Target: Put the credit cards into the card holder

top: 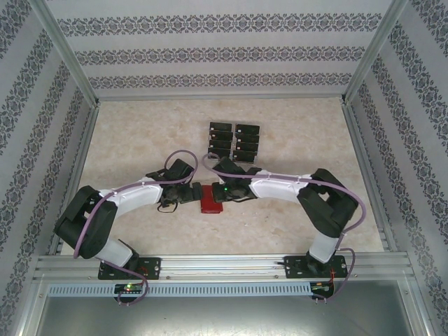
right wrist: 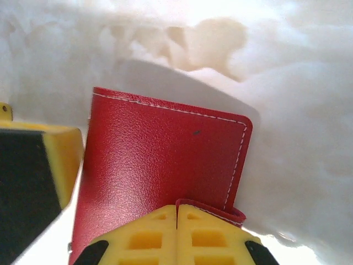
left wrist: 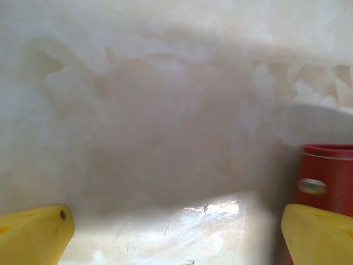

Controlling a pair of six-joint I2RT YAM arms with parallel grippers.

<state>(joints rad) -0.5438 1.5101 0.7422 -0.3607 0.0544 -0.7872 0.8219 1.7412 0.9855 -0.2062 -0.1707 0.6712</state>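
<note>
The robot's right gripper should release the tab just past the red card holder's edge (top: pixel 228 200), on the side of that gripper.
The red card holder (top: pixel 209 201) lies on the table between my two grippers. In the right wrist view its pebbled red cover (right wrist: pixel 160 160) spreads out ahead of my right gripper (right wrist: pixel 176 212). That gripper is shut, and a folded red edge of the holder (right wrist: pixel 218 211) is pinched at its tips. My left gripper (left wrist: pixel 176 240) is open just left of the holder. Its right finger (left wrist: pixel 320 234) sits against the holder's side, where a metal snap (left wrist: pixel 311 186) shows. The black credit cards (top: pixel 234 142) lie in two columns farther back on the table.
The marble-patterned tabletop (top: pixel 140 140) is walled by patterned panels on three sides, and a metal rail (top: pixel 224 264) runs along the near edge. My left gripper's finger (right wrist: pixel 33 165) also appears at the left of the right wrist view.
</note>
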